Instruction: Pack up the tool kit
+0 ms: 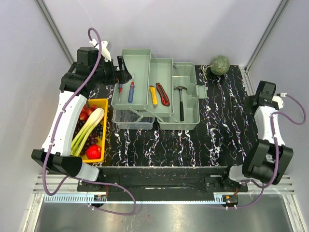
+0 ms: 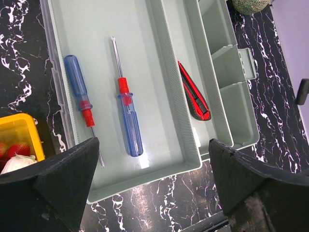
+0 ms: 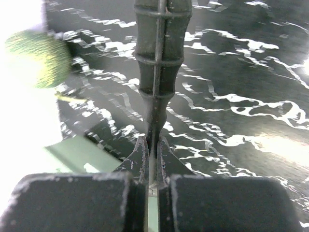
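Observation:
Next, I release the black ribbed tool from my right gripper in the main box (image 1: 176, 99) between the hammer and middle tray.
The pale grey-green toolbox (image 1: 186, 124) lies open in the middle of the table with its trays folded out to the left. Two blue-handled screwdrivers (image 2: 79, 89) (image 2: 129, 121) lie in the far left tray (image 2: 145, 176). A yellow knife (image 1: 153, 94) and a red-black knife (image 2: 195, 94) lie in the middle tray. A hammer (image 1: 181, 101) lies in the main box. The translucent lid (image 1: 133, 119) sticks out at the front. My left gripper (image 2: 152, 145) hangs wide open above the screwdriver tray's near end. My right gripper (image 3: 159, 14) holds a black mallet over bare table right of the box.
A yellow tray (image 1: 104, 102) of produce stands left of the toolbox, under my left arm. A green melon (image 1: 220, 64) sits at the back right, and in the right wrist view the melon (image 3: 36, 58) lies ahead on the left. White walls close in the table.

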Robot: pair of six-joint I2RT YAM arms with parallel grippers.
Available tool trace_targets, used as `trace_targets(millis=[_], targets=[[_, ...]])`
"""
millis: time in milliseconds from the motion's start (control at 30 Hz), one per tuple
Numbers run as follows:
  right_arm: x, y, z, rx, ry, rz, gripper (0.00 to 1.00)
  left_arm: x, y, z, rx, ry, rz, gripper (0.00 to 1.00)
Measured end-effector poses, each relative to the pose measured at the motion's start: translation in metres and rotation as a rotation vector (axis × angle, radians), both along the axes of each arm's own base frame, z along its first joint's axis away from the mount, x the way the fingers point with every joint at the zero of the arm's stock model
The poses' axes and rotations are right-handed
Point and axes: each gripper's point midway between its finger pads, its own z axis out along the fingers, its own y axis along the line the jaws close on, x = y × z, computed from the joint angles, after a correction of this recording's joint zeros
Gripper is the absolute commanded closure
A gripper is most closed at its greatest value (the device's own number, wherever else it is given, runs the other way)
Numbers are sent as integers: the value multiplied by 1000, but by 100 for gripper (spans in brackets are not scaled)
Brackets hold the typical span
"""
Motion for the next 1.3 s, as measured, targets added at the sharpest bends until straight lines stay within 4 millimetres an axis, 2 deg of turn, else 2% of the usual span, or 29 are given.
trace_targets(millis=[133, 267, 333, 433, 467, 533, 633, 833, 967, 1067, 1300], targets=[[21, 21, 57, -111, -138, 132, 100, -1, -1, 0, -5, 1, -7, 1], [49, 66, 104, -202, -259, 326, 100, -1, -3, 0, -9, 2, -15, 1], [58, 91, 119, -246, -294, 417, 100, -2, -3, 0, -11, 3, -17, 1], [72, 144, 137, -324, -339, 582, 100, -2, -3, 0, -14, 6, -16, 1], [76, 166, 141, -346, -354, 646, 100, -2, -3, 0, -14, 6, -16, 1], [80, 198, 140, -379, -361, 735, 100, -2, -3, -1, -16, 10, -15, 1], [86, 241, 124, -436, -333, 853, 100, -2, -3, -2, -16, 14, -14, 1], [95, 288, 66, -557, -178, 968, 100, -2, -4, -2, -16, 13, -15, 1], [97, 301, 28, -569, -88, 1026, 100, -2, -3, -2, -16, 13, -15, 1], [101, 306, 6, -556, -46, 1057, 100, -2, -3, -2, -16, 12, -14, 1], [99, 334, -46, -437, 14, 1192, 100, -7, 1, 7, -13, -15, 0, 1]])
